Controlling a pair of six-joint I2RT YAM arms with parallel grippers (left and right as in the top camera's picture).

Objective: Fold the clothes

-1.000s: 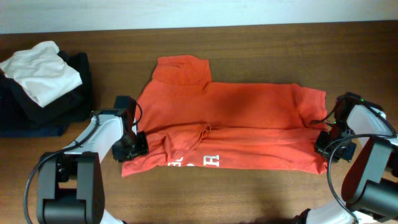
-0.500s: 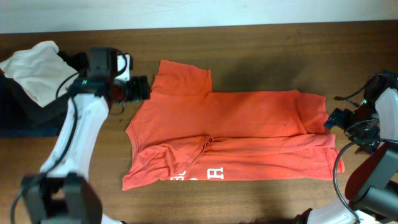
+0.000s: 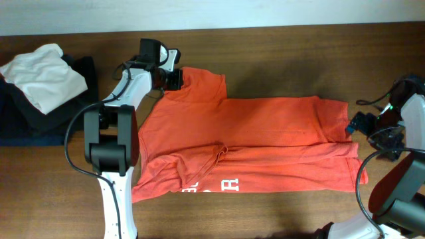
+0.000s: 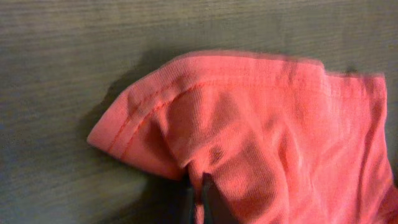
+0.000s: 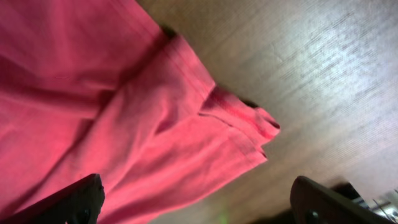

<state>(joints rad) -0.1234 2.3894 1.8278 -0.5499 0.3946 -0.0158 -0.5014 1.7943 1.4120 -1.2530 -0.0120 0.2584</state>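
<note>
Next, my right gripper closes on the T-shirt's far corner (image 3: 344, 104), at the opposite end from the sleeve in my left gripper, so as to fold that edge of the T-shirt nearer.
The clothes, a red-orange T-shirt (image 3: 265, 133), lie spread across the table with the bottom part folded up, white lettering (image 3: 228, 184) showing near the front. My left gripper (image 3: 174, 78) is at the shirt's far left sleeve (image 4: 205, 106). In the left wrist view it (image 4: 200, 185) is shut, with a pinch of sleeve fabric between the fingertips. My right gripper (image 3: 353, 125) hangs just off the shirt's right edge. In the right wrist view it (image 5: 199, 202) stands wide open by the right end of the folded-up bottom part (image 5: 242, 121), holding nothing.
A white folded garment (image 3: 41, 74) lies on a stack of dark garments (image 3: 46, 116) at the far left of the wooden table (image 3: 279, 53). The right arm's cables (image 3: 375, 106) trail near the table's right edge.
My left arm swung from the shirt's lower left corner up to the far left sleeve and shut on it. My right gripper opened, let go of the right edge and drew back.
</note>
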